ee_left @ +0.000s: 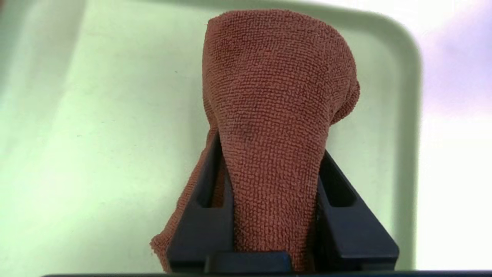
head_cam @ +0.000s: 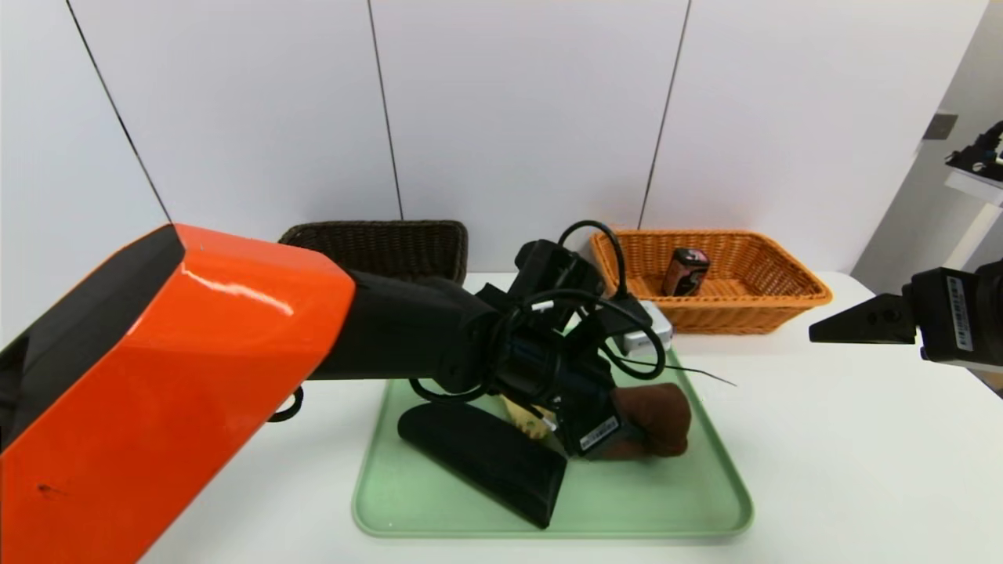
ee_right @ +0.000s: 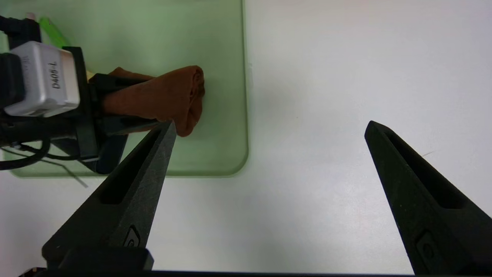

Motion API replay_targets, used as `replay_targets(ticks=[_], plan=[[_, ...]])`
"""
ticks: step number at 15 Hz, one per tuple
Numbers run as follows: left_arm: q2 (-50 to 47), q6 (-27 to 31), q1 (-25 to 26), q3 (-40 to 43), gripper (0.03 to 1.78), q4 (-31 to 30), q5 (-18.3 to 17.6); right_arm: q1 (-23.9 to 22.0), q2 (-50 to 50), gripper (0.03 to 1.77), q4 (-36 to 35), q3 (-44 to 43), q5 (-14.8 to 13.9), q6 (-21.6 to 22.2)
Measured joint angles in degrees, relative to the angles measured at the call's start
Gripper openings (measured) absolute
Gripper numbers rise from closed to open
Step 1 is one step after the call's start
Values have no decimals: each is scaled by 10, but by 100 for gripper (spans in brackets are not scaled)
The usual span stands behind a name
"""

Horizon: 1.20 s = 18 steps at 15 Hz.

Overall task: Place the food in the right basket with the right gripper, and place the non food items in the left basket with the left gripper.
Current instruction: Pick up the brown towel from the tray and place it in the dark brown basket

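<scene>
The left gripper should drop the brown towel, which it holds above the green tray, in the middle of the dark basket (head_cam: 367, 260) at the back.
Just above the green tray (head_cam: 666, 509) hangs the brown towel (head_cam: 662, 419) (ee_left: 269, 96) (ee_right: 161, 98). My left gripper (head_cam: 599, 427) (ee_left: 271, 144) is shut on one end of it, squeezing the cloth narrow between the jaws. On the tray lies the long black pouch (head_cam: 486, 458). Only a bit of the yellow pasta spoon (head_cam: 521, 415) shows under the wrist. The food package (head_cam: 686, 272) stands in the orange right basket (head_cam: 783, 290). The dark left basket (head_cam: 376, 243) stands at the back. My right gripper (head_cam: 819, 333) (ee_right: 269, 127) hangs open over the bare table, right of the tray.
The white table (head_cam: 823, 439) runs to the right of the tray. The spoon's green handle (ee_right: 54, 30) peeks out behind the left wrist camera (ee_right: 42, 84). A stand with dark equipment (head_cam: 975, 157) is at the far right edge.
</scene>
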Motion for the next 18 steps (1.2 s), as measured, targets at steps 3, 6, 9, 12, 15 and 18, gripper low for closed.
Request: replay_targets(ticks=[3,6,9,12,15,18], plan=[[-34,-36,6,-4,53,0,4,-1,-5,170,0,0,0,0],[-78,-59,27,-5,53,0,24,-5,-8,170,0,2,0,0],[-121,-86,60,-3,53,2,48,-5,-12,170,0,6,9,0],[-151,-114,109,-5,53,2,106,-4,-14,170,-1,8,19,-1],[-172,-121,186,-7,53,2,118,-4,-14,170,-1,8,21,-1],[-182,-122,279,-6,53,12,120,-4,-14,170,-1,8,20,-2]])
